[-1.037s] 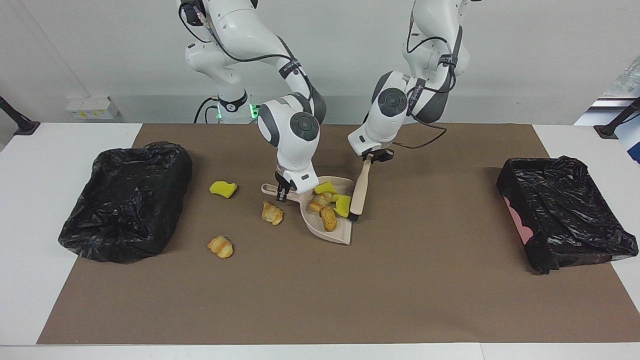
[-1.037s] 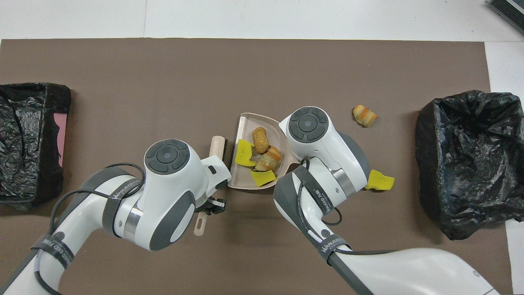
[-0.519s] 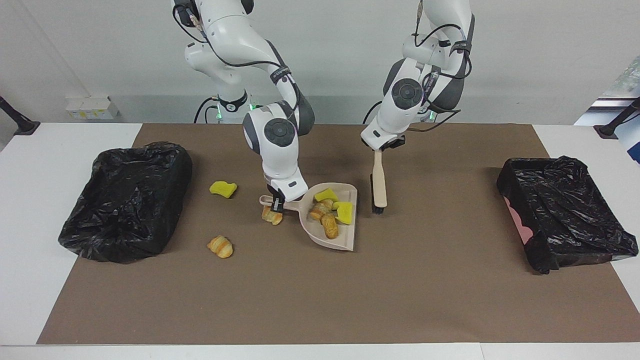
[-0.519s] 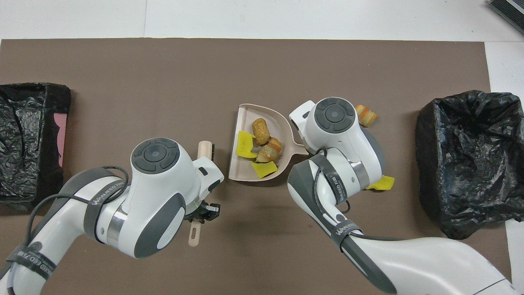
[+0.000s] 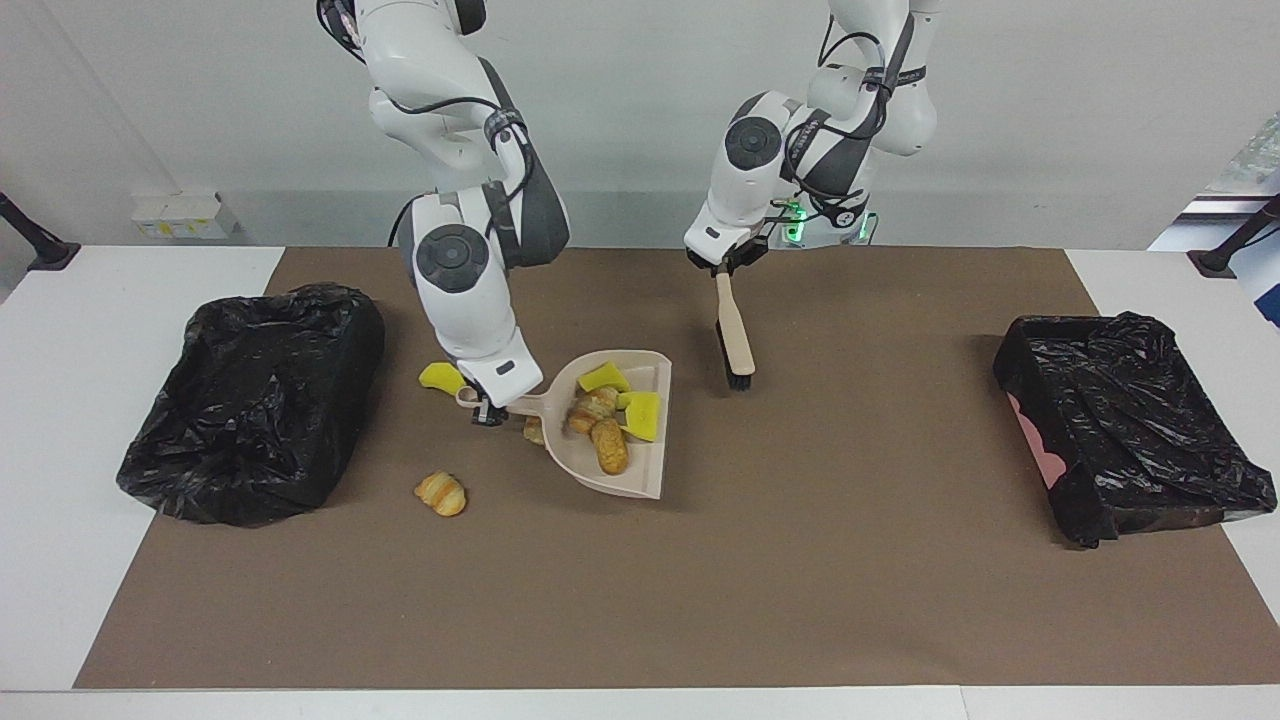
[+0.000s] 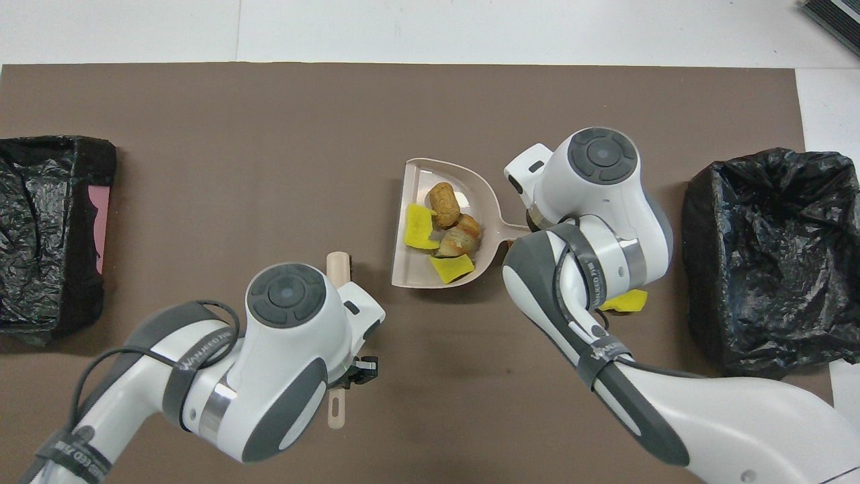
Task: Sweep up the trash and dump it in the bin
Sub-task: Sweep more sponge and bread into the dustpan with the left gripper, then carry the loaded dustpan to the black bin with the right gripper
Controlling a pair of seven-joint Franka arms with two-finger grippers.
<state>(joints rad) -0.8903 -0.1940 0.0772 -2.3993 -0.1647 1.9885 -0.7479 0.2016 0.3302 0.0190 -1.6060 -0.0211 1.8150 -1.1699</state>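
Next, my left gripper releases the brush on the bare brown mat (image 6: 360,421) near the robots' edge, next to my left arm.
My right gripper (image 5: 487,408) is shut on the handle of the beige dustpan (image 5: 640,475), which hangs just above the brown mat. In the pan (image 6: 470,188) lies trash: two yellow sponge chunks (image 5: 643,415), a pastry (image 5: 593,405) and a brown nugget (image 5: 611,445). Loose trash lies on the mat: a yellow sponge (image 5: 440,377) beside my right gripper, a croissant (image 5: 441,493) farther from the robots, and one croissant (image 5: 534,430) half hidden under the pan. My left gripper (image 5: 722,268) is shut on the brush (image 5: 733,335), which hangs bristles down over the mat.
A black-bagged bin (image 5: 250,400) stands at the right arm's end of the table, close to the loose scraps. A second black-bagged bin (image 5: 1130,420) stands at the left arm's end. The brown mat (image 5: 640,600) covers the middle of the white table.
My right gripper has carried the loaded dustpan toward the right arm's end, over one croissant. My left arm has lifted the brush away from the pan and drawn it back toward the robots.
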